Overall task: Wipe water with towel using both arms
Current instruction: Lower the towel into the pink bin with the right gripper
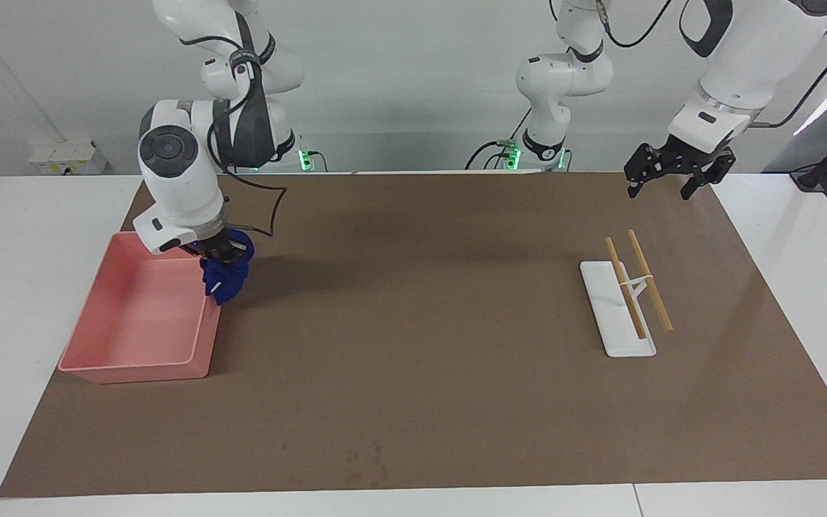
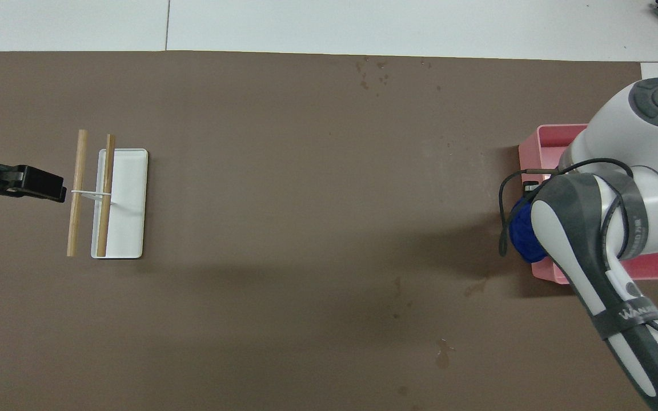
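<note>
Next, my right gripper releases the dark blue towel inside the pink tray (image 2: 575,216) by its side closest to the middle of the mat.
The dark blue towel (image 1: 227,276) hangs bunched from my right gripper (image 1: 221,253), which is shut on it. It hangs over the rim of the pink tray (image 1: 133,370), on the tray's side toward the table's middle. In the overhead view the towel (image 2: 522,231) peeks out from under the right arm, and the gripper itself is hidden. My left gripper (image 1: 674,178) is open and empty, raised over the mat at the left arm's end; it also shows in the overhead view (image 2: 43,185). Small wet spots (image 1: 367,459) mark the mat near its edge farthest from the robots; they also show in the overhead view (image 2: 372,71).
A white rack (image 1: 618,337) stands toward the left arm's end, with two wooden sticks (image 1: 647,280) held up above its base by a white bracket. A brown mat (image 1: 421,323) covers most of the table. More faint spots (image 2: 442,354) lie nearer the robots.
</note>
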Robot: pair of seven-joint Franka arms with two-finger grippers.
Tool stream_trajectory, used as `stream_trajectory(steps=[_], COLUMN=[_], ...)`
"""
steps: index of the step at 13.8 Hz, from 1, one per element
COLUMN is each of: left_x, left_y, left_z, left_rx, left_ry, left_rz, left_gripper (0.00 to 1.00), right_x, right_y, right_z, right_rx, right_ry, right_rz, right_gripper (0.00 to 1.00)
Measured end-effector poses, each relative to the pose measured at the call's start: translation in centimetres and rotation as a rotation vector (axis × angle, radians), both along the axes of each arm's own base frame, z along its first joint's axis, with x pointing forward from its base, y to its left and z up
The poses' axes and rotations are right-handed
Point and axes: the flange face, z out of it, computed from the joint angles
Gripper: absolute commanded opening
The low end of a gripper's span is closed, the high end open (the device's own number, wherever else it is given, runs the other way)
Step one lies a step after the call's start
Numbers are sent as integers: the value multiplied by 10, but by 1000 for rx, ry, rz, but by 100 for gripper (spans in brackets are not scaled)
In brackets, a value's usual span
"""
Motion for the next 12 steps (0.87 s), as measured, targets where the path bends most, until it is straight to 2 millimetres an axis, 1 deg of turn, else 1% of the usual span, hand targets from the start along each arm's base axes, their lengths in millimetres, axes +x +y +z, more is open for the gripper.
stream_trajectory(steps=[2,3,5,7,8,12], left_x=[0,0,0,0,0,0], left_y=[0,0,0,0,0,0], left_z=[0,0,0,0,0,0], left_rx=[0,0,0,0,0,0], left_ry=[0,0,0,0,0,0], left_rz=[0,0,0,0,0,0], left_gripper=[100,100,100,100,100,100], right_x=[1,2,2,1,2,-2], right_y=[-16,-20,-22,-28,-40,-113], right_z=[-2,-3,-3,1,7,44], right_rx=[11,14,16,23,31,62], right_ry=[3,5,10,18,15,-12], right_rz=[-8,-7,-2,29,52,144], right_gripper=[0,0,0,0,0,0])
